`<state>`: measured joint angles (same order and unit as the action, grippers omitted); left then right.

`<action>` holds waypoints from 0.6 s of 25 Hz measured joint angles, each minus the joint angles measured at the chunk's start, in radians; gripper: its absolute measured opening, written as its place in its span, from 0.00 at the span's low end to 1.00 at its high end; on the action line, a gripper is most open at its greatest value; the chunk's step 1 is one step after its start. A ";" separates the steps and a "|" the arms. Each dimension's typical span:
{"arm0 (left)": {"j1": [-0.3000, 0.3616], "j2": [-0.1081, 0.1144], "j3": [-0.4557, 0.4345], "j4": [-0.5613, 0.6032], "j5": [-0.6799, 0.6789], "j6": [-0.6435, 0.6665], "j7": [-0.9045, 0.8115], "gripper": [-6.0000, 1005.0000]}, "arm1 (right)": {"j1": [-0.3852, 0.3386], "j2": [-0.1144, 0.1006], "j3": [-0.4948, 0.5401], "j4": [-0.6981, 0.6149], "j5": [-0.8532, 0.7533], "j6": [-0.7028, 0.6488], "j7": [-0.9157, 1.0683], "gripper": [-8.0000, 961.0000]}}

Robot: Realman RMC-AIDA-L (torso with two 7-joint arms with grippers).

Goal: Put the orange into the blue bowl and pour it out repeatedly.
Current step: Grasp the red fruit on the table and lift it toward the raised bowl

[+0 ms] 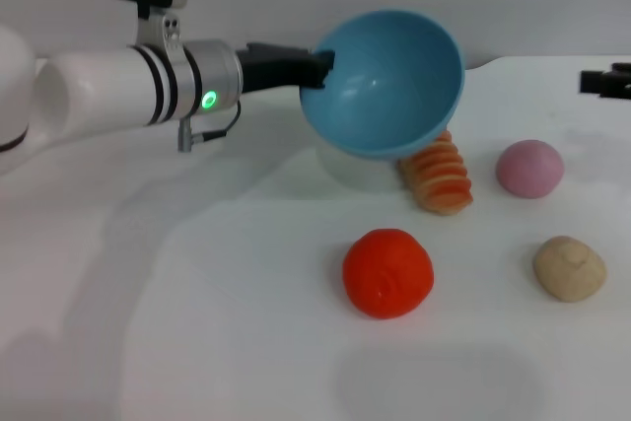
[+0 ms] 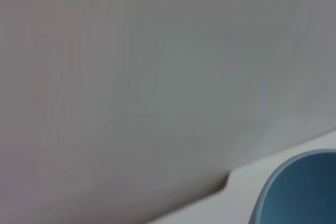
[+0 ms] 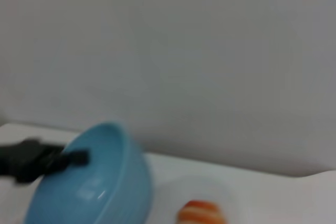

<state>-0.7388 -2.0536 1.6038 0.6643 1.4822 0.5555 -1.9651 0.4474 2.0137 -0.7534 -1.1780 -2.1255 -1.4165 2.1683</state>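
The orange goes back into the blue bowl. Next, my right gripper closes on the side of the orange (image 1: 410, 247) nearest the pink ball.
The blue bowl (image 1: 389, 86) hangs tipped on its side above the table, its empty mouth facing me and up. My left gripper (image 1: 321, 68) is shut on its left rim. The bowl also shows in the left wrist view (image 2: 296, 192) and in the right wrist view (image 3: 94, 182), where the left gripper (image 3: 73, 158) pinches the rim. The orange (image 1: 387, 273) lies on the white table below and in front of the bowl, touching nothing. My right gripper (image 1: 603, 81) sits far off at the right edge, away from everything.
A striped orange-and-cream roll (image 1: 440, 176) (image 3: 200, 214) lies under the bowl beside the bowl's faint round shadow (image 1: 360, 167). A pink ball (image 1: 529, 169) and a beige ball (image 1: 569, 268) rest to the right. The table's (image 1: 246, 342) back edge meets a grey wall.
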 joint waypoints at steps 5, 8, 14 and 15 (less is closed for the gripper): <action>-0.024 0.000 -0.021 0.009 0.109 -0.031 -0.064 0.00 | 0.038 0.004 -0.072 0.038 -0.047 -0.056 0.030 0.61; -0.039 -0.002 -0.027 0.000 0.209 -0.097 -0.129 0.00 | 0.075 0.017 -0.143 0.074 -0.125 -0.070 0.065 0.61; -0.047 0.000 -0.087 0.015 0.291 -0.108 -0.180 0.00 | 0.124 0.058 -0.198 0.119 -0.188 -0.056 0.076 0.60; -0.045 -0.001 -0.087 0.015 0.293 -0.108 -0.180 0.00 | 0.129 0.058 -0.216 0.138 -0.177 -0.045 0.076 0.60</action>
<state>-0.7837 -2.0544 1.5171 0.6796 1.7754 0.4471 -2.1451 0.5768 2.0718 -0.9697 -1.0399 -2.3026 -1.4619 2.2440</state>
